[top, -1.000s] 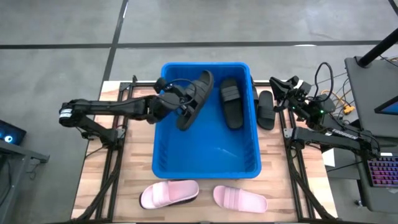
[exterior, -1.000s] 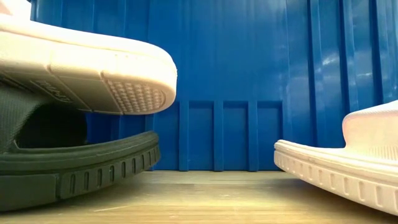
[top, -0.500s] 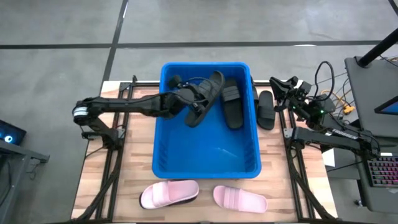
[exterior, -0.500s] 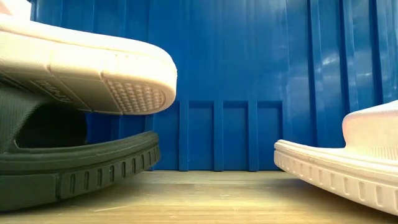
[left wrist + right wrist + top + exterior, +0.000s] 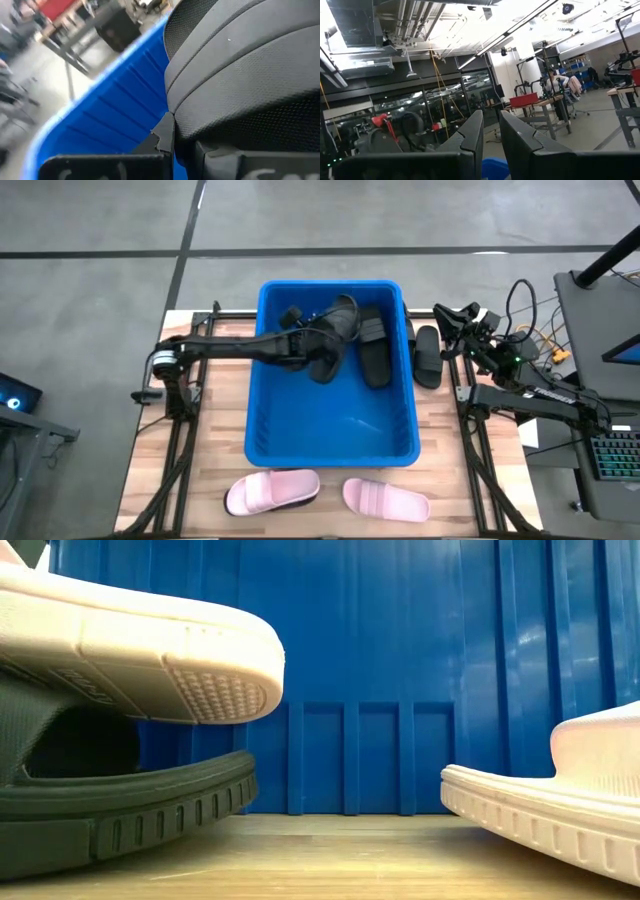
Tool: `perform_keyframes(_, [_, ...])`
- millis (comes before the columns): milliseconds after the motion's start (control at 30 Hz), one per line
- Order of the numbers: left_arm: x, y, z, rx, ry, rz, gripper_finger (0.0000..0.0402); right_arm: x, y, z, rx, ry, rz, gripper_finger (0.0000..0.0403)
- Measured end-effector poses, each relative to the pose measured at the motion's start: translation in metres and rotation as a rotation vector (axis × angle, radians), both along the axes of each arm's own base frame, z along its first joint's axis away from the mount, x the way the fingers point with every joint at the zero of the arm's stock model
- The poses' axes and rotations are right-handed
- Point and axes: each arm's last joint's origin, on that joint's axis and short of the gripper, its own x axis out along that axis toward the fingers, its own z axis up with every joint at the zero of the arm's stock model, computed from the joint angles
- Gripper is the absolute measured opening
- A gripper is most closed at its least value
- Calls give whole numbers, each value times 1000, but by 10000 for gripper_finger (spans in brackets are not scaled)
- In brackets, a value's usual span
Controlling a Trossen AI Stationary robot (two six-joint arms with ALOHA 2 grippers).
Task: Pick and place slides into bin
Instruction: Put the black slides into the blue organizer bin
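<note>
The robot's left gripper needs to release its black slide on the bottom of the blue bin, next to the black slide point(image 5: 341, 352) lying there.
The blue bin point(image 5: 262, 395) stands mid-table. My left gripper point(image 5: 308, 346) reaches over the bin's left rim and is shut on a black slide point(image 5: 336, 332), which fills the left wrist view point(image 5: 240, 75). A second black slide point(image 5: 372, 347) lies on the bin floor beside it. A third black slide point(image 5: 427, 356) lies on the table outside the right wall. Two pink slides point(image 5: 272, 491) point(image 5: 386, 500) lie at the near edge. My right gripper point(image 5: 491, 122) waits at the far right, its fingers a little apart with nothing between them. My left gripper holds the black slide at its left side point(image 5: 200, 127), about halfway along its length. The fingers come from the table's left, slanting down, and lie across the slide. The slide hides whether they have strap or sole. It stays tilted inside the bin, its far end point(image 5: 346, 304) raised.
In the low view the left pink slide point(image 5: 130, 650) rests on top of another black slide point(image 5: 120, 810), with the bin wall point(image 5: 400, 660) behind. Cables and a keyboard point(image 5: 615, 455) lie beyond the table's right edge. The near half of the bin floor point(image 5: 330, 425) is bare.
My left gripper has moved toward the table's right edge, crossed the bin's left rim and sunk into the bin, tipping downward. The black slide has gone with it and now hangs lower, close to the black slide on the bin floor.
</note>
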Motion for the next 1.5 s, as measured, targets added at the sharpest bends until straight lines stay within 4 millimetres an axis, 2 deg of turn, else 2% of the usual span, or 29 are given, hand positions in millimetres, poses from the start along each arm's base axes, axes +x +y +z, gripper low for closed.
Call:
perform_keyframes(233, [5, 1, -7, -56, -77, 49, 0, 0, 0, 0, 0, 1, 0, 56])
perform_keyframes(433, [-5, 5, -17, -129, -131, 178, 0, 0, 0, 0, 20, -12, 11, 57])
perform_keyframes(567, [-7, 10, -31, -157, -90, 239, 0, 0, 0, 0, 19, -9, 10, 57])
perform_keyframes(900, [0, 17, -66, -188, 91, 246, 0, 3, -1, -8, 49, 75, 7, 57])
perform_keyframes(1067, [2, 27, -81, -229, 54, 320, 0, 4, -2, -11, 65, 103, 9, 57])
perform_keyframes(1267, [15, 42, -100, -271, 53, 361, 0, 4, -2, -11, 65, 98, 9, 57])
perform_keyframes(1500, [40, 54, -119, -274, 98, 352, 0, 4, -2, -11, 65, 98, 10, 57])
